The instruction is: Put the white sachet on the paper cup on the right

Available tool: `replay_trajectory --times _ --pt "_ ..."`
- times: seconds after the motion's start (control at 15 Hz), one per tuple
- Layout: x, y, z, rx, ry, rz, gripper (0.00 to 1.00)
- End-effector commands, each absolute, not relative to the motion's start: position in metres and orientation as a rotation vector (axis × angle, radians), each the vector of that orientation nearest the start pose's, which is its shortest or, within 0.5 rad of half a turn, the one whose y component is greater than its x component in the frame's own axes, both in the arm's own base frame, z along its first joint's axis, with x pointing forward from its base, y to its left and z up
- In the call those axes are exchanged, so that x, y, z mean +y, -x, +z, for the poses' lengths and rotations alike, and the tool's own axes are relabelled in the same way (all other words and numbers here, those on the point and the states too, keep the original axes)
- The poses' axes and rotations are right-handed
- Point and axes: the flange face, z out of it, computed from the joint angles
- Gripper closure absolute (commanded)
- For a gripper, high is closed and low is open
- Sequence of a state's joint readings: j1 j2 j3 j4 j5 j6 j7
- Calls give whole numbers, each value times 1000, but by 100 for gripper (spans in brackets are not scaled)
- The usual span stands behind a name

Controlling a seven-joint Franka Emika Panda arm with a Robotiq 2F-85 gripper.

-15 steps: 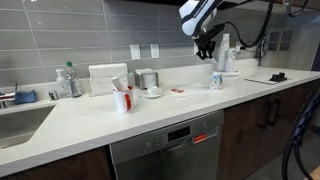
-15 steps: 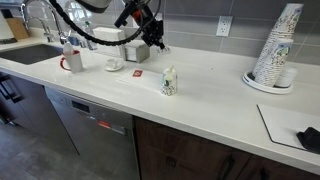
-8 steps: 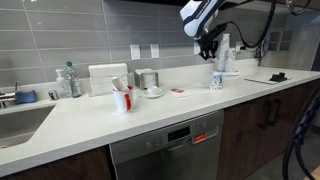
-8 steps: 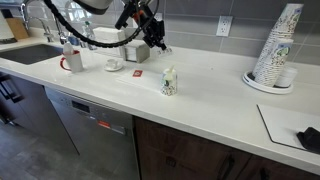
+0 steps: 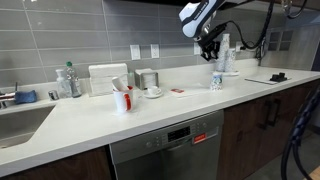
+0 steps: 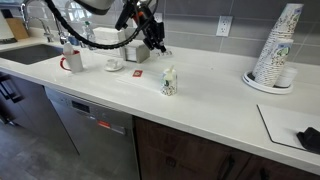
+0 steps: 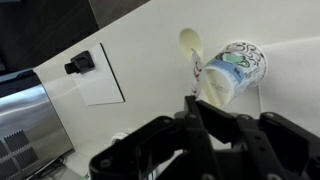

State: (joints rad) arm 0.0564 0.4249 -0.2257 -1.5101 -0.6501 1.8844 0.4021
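The robot's gripper should release the white sachet at the opening of the patterned paper cup (image 5: 215,74) (image 7: 215,85).
My gripper (image 7: 196,108) is shut on the white sachet (image 7: 189,48), a pale narrow strip that sticks out from between the fingertips. The patterned paper cup (image 7: 236,68) stands on the white counter just beyond the sachet's tip and to one side. In both exterior views the gripper (image 5: 207,46) (image 6: 156,42) hangs above the counter, higher than the cup (image 5: 217,80) (image 6: 169,82) and offset from it toward the wall. The sachet is too small to make out in the exterior views.
A tall stack of paper cups (image 6: 279,48) stands on a plate by the wall. A red sachet (image 6: 137,74), a saucer with a cup (image 5: 153,92) and a white mug with a red handle (image 5: 122,99) sit on the counter. A black object (image 6: 308,139) lies on a white board.
The gripper has drifted very slightly above the counter. The sachet stays in its jaws and the cup has not moved.
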Motion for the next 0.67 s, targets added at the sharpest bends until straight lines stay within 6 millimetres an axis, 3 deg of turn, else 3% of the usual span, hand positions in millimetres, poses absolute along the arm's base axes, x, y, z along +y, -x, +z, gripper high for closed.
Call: replay_trajectory --times 0.0,0.6 --pt "-142 -677 431 -513 -2326 -1 99" --pt "-151 -702 403 -734 -2234 -64 99"
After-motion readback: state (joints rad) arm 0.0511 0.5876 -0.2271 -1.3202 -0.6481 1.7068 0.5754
